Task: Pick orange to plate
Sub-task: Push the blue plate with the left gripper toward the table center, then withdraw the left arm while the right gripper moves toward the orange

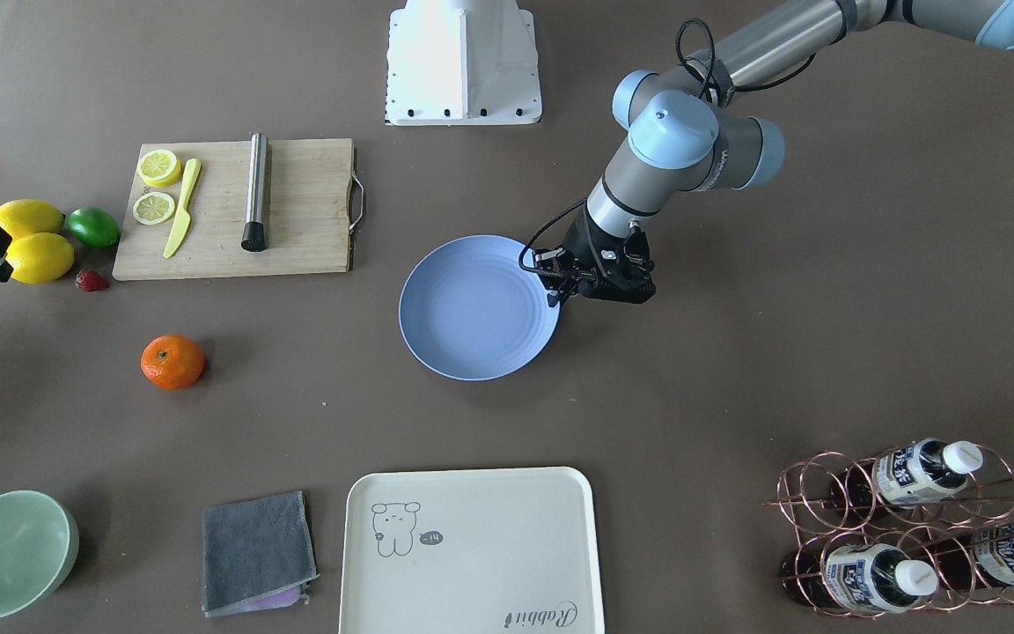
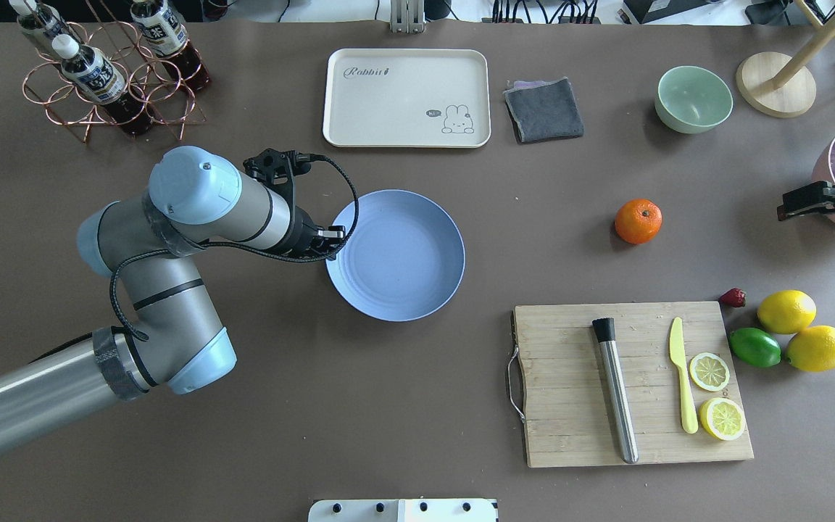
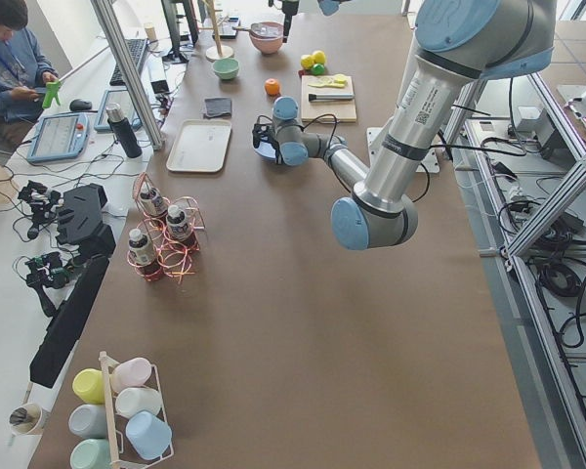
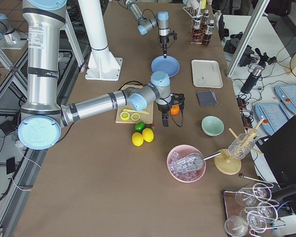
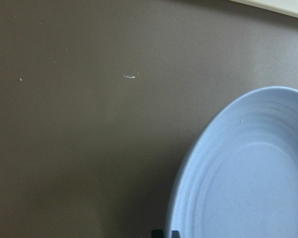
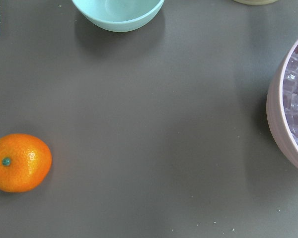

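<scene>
The orange is between the cutting board and the grey cloth. My right gripper goes there next and closes around the orange's middle [image 1: 172,361] [image 6: 20,163].
The orange [image 2: 638,221] lies alone on the brown table, right of the plate; it also shows at the left edge of the right wrist view as the orange [image 6: 20,162]. The periwinkle plate [image 2: 403,261] sits mid-table with nothing on it. My left gripper [image 2: 336,236] points down at the plate's left rim, its fingertips [image 5: 161,233] close together astride the rim, so it looks shut on it. My right gripper [image 2: 787,206] hovers open at the far right, well apart from the orange.
A cutting board [image 2: 570,406] carries lemon slices, a yellow knife and a metal rod. Two lemons [image 2: 787,310], a lime [image 2: 754,346] and a strawberry lie beside it. Cream tray [image 2: 359,109], grey cloth [image 2: 544,109], green bowl [image 2: 693,98], bottle rack [image 2: 98,80], pink ice bowl [image 6: 293,99].
</scene>
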Available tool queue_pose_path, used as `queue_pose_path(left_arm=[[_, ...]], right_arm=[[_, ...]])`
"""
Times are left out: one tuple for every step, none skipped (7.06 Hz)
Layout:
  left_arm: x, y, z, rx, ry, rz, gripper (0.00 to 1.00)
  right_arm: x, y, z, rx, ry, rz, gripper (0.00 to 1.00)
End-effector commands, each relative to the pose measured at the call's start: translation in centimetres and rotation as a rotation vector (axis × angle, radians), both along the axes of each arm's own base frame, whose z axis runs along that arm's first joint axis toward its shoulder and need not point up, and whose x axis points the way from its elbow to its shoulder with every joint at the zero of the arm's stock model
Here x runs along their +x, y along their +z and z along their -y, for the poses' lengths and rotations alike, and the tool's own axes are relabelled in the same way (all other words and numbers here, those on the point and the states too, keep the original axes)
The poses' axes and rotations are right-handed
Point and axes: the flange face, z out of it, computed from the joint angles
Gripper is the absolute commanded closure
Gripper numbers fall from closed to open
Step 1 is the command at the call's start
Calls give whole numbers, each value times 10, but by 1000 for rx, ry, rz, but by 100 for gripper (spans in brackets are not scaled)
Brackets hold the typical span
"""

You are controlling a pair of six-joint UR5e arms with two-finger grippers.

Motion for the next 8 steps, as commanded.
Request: queue_pose_path(left_arm=[[4, 5, -2, 4, 2, 13, 3], [-7, 5, 7, 7, -12, 15, 2], [-49, 9, 44, -11, -11, 11, 2], [-101, 25, 75, -68, 16, 18, 2], [-149, 46, 99, -61, 1, 35, 2], [-192, 81, 111, 16, 31, 90, 2], [-266, 103, 128, 49, 52, 103, 2], [-339, 119, 131, 68, 59, 122, 2]], right_arm=[[-2, 2, 0, -3, -3, -2, 1], [-5, 2, -1, -3, -11, -2, 1], [-10, -1, 1, 3, -17, -1, 1], [-17, -5, 7, 7, -23, 1, 1], [-34, -5, 17, 5, -44, -1, 1], [-65, -7, 27, 12, -86, -4, 1], [-92, -14, 53, 2, -111, -15, 1], [-118, -32, 69, -13, -146, -33, 1]])
